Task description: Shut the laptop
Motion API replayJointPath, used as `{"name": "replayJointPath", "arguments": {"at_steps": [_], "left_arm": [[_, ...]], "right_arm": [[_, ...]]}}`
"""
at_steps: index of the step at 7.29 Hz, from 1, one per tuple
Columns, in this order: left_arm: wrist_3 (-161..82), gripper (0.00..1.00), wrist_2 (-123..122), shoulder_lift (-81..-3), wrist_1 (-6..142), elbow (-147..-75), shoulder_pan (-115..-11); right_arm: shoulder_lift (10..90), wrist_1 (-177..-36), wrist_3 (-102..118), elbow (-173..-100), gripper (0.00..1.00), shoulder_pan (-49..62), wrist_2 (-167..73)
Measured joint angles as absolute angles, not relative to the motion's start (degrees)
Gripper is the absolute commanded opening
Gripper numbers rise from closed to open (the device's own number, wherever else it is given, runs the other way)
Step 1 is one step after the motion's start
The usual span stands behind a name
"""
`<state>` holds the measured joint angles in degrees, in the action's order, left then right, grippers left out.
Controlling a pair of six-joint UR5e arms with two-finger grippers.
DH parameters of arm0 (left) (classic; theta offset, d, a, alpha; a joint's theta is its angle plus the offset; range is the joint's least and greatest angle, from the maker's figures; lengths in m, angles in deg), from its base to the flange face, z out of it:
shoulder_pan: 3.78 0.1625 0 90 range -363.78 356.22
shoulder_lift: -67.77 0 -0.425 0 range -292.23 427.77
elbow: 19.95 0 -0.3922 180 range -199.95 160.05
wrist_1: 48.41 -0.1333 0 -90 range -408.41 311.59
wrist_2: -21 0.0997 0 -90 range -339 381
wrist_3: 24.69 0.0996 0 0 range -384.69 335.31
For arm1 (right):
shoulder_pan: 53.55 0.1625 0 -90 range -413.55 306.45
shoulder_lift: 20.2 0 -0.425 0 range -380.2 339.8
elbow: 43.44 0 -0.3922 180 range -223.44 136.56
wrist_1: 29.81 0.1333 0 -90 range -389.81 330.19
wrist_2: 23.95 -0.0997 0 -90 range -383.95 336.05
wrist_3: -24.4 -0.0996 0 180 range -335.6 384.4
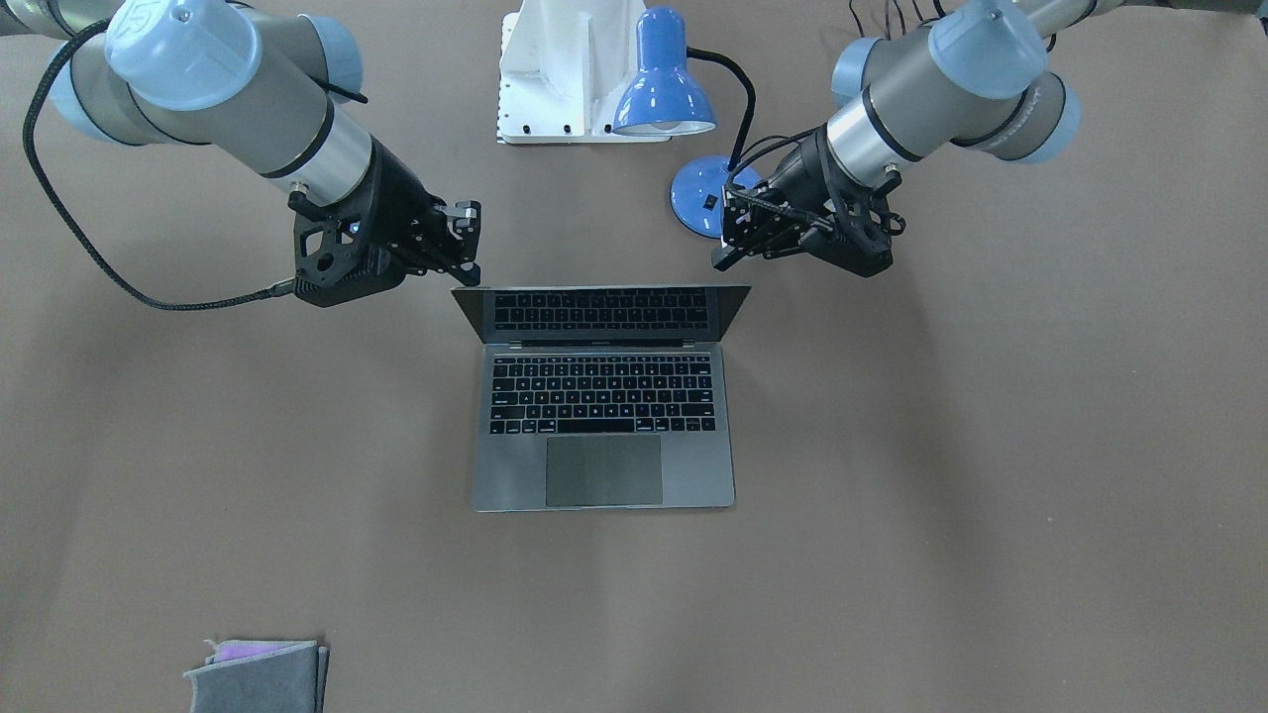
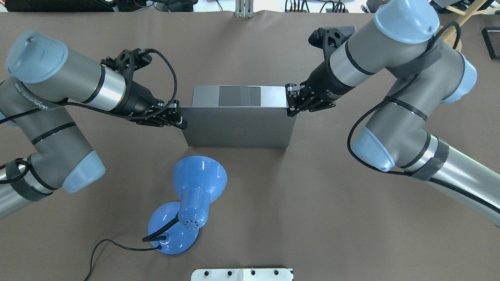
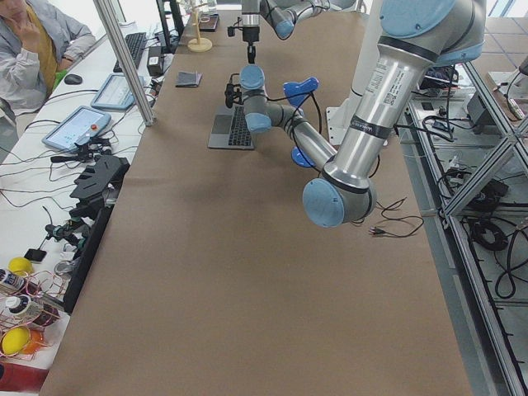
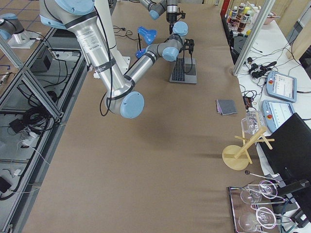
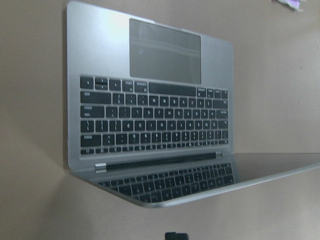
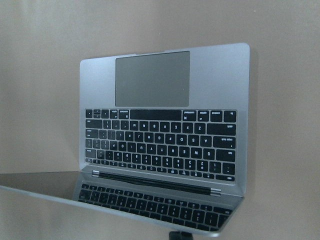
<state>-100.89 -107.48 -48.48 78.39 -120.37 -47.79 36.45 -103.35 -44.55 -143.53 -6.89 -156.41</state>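
Observation:
The laptop lid will lie flat over the keyboard when my left gripper lets go of it, its middle (image 5: 168, 89) over the space bar.
The space-grey laptop (image 1: 604, 396) lies open mid-table, its lid (image 2: 238, 128) tilted forward over the keyboard. The keys and trackpad show in the left wrist view (image 5: 150, 115) and the right wrist view (image 6: 165, 140). My left gripper (image 2: 177, 117) is at the lid's upper corner on my left side, fingers together, at or just touching the edge; it also shows in the front view (image 1: 728, 253). My right gripper (image 2: 291, 105) is at the opposite upper corner, fingers together, also seen from the front (image 1: 471, 248). Neither holds anything.
A blue desk lamp (image 2: 195, 187) with a black cable stands behind the lid, near my base. A white mount (image 1: 565, 69) sits beside it. A small grey folded cloth (image 1: 258, 678) lies at the far table edge.

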Motion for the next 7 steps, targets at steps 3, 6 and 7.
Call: {"name": "replayJointPath", "arguments": {"at_steps": [3, 6, 7], "left_arm": [[-99.8, 0.0, -102.09, -54.92, 78.44, -112.38, -48.12], [-96.6, 0.0, -95.39, -60.73, 78.82, -102.02, -48.15], [-95.64, 0.0, -93.5, -62.96, 78.92, -97.7, -48.08]], "right_arm": [[31.38, -102.14, -44.0, -134.61, 0.0, -4.95, -154.59], [25.84, -95.76, -43.79, -121.36, 0.0, -4.87, -150.5], [23.56, -95.22, -43.72, -117.1, 0.0, -4.96, -149.32]]}}
